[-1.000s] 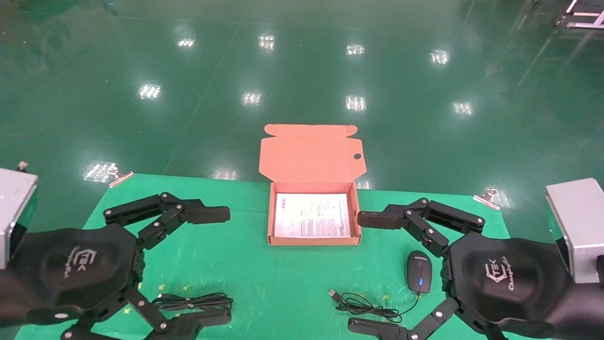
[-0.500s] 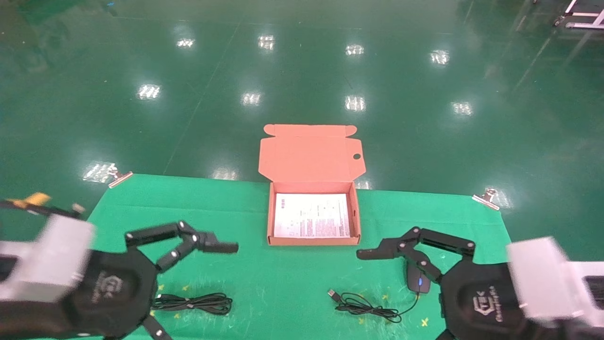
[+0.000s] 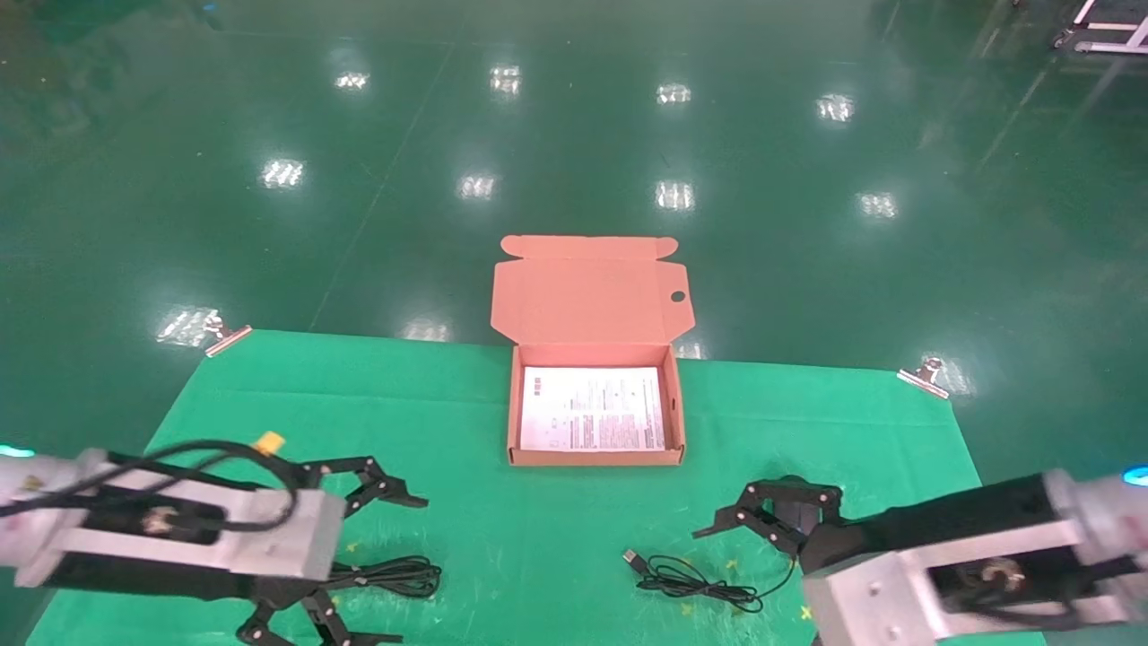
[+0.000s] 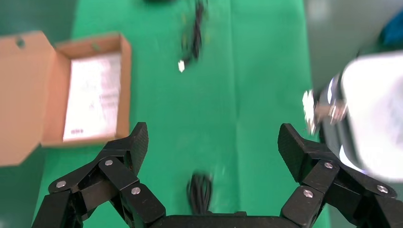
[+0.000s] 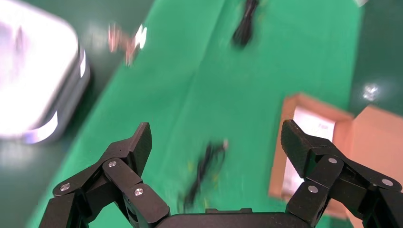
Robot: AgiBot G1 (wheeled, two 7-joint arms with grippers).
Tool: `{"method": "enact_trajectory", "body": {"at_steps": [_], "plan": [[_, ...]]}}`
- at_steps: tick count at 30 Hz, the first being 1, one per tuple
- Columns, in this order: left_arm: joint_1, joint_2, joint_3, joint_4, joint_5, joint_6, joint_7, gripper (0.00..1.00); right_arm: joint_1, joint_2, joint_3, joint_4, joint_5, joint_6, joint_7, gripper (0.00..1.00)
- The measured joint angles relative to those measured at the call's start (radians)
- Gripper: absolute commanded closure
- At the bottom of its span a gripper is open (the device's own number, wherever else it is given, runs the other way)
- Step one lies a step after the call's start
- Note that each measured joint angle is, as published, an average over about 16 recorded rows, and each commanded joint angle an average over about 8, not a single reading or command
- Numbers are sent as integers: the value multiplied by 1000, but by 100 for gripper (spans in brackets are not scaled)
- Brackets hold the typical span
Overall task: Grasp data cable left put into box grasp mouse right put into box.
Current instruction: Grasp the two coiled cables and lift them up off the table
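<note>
The mouse's coiled cord [image 3: 734, 594] [image 5: 191, 195] will be gripped by my right gripper as it closes near the end of the coil that is farthest from the USB plug.
The open orange-brown box [image 3: 511, 422] sits mid-table with a white sheet on its bottom. The data cable [image 3: 395, 574] lies coiled near the front left. My left gripper [image 3: 395, 570] hangs open high above it, and the cable [image 4: 200, 192] shows close to the gripper's base between the spread fingers. The mouse is mostly hidden behind the fingers [image 3: 771, 511] of my right gripper [image 5: 216, 140], which is open and still well above the table at the front right. Only part of it shows, along with its thin cord [image 3: 695, 581], ending in a USB plug [image 3: 632, 558]. That cord [image 5: 204, 166] lies between the right gripper's fingers.
The green mat [image 3: 466, 422] is held by metal clips [image 3: 224, 336] at its far corners, with shiny green floor beyond. The box lid [image 3: 592, 292] stands up at the back. In each wrist view my own body [image 4: 375, 109] shows to one side, at the table's front edge.
Both arms have swung down from high over the table but are still well above it. The grippers stay open. Cable, mouse cord and box have not moved.
</note>
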Motion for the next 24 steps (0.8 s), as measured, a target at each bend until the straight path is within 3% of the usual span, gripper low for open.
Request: {"method": "enact_trajectory", "body": {"at_steps": [10, 17, 24], "plan": [[-2, 87, 122, -10, 296, -77, 13, 0, 33, -62, -141, 0, -258, 72, -43, 0], [33, 134, 170, 15, 455, -155, -38, 0, -23, -84, -176, -3, -378, 175, 3, 0], [56, 179, 188, 102, 541, -214, -107, 0, -97, -101, -188, -15, -451, 279, 69, 0]]}}
